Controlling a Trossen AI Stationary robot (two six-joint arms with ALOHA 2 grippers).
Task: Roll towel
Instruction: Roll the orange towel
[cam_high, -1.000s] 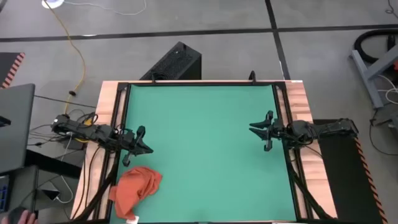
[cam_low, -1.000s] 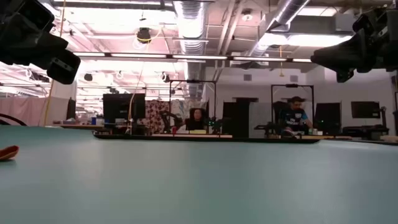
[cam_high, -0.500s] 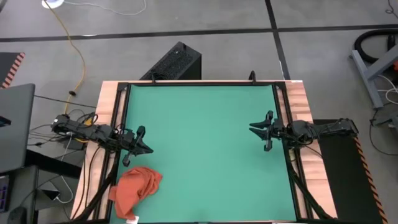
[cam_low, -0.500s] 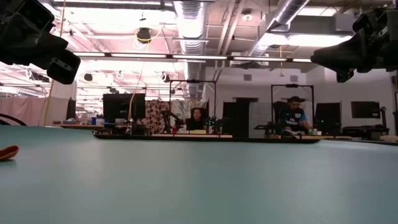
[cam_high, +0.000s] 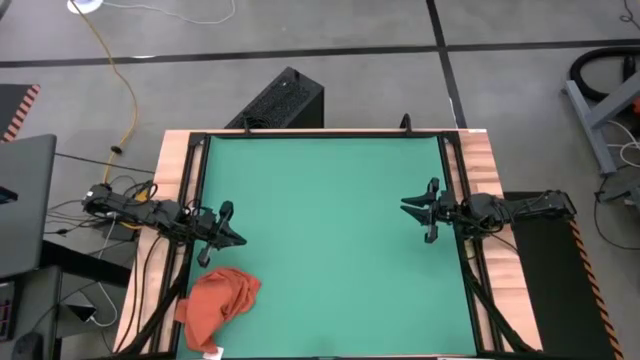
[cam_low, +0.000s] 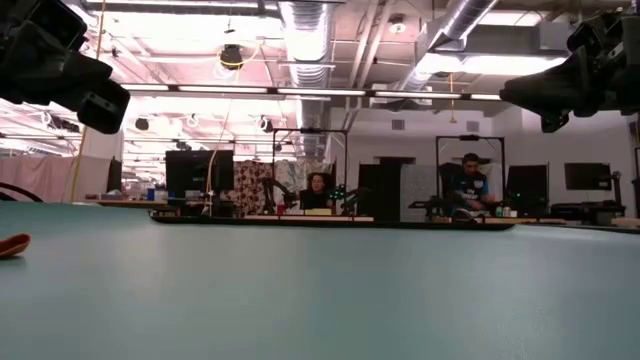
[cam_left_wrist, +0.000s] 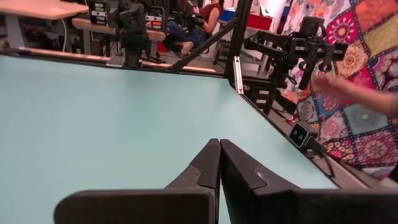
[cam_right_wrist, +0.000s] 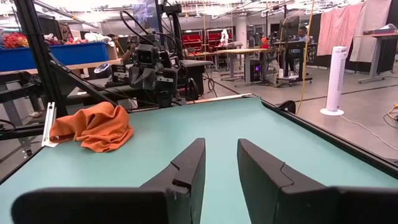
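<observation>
Next, my left hand reaches down to the orange-red towel and grabs the top fold (cam_high: 225, 291) in the middle of the towel heap.
The towel (cam_high: 215, 303) is a crumpled orange-red heap on the near left corner of the green mat (cam_high: 330, 240). Its left side lies over the mat's black rail, and a small white tag (cam_high: 213, 351) shows at its near end. It also shows in the right wrist view (cam_right_wrist: 93, 127) and as a sliver in the low view (cam_low: 12, 245). My left gripper (cam_high: 240, 240) hovers shut at the mat's left edge, just beyond the towel (cam_left_wrist: 219, 158). My right gripper (cam_high: 406, 207) hovers open at the right edge, nothing between its fingers (cam_right_wrist: 221, 163).
Most of the mat between the two arms is bare. Wooden strips (cam_high: 480, 170) and black rails border it left and right. A black box (cam_high: 283, 100) stands beyond the far edge. A person's arm (cam_left_wrist: 364, 96) reaches to a device off the table's near side.
</observation>
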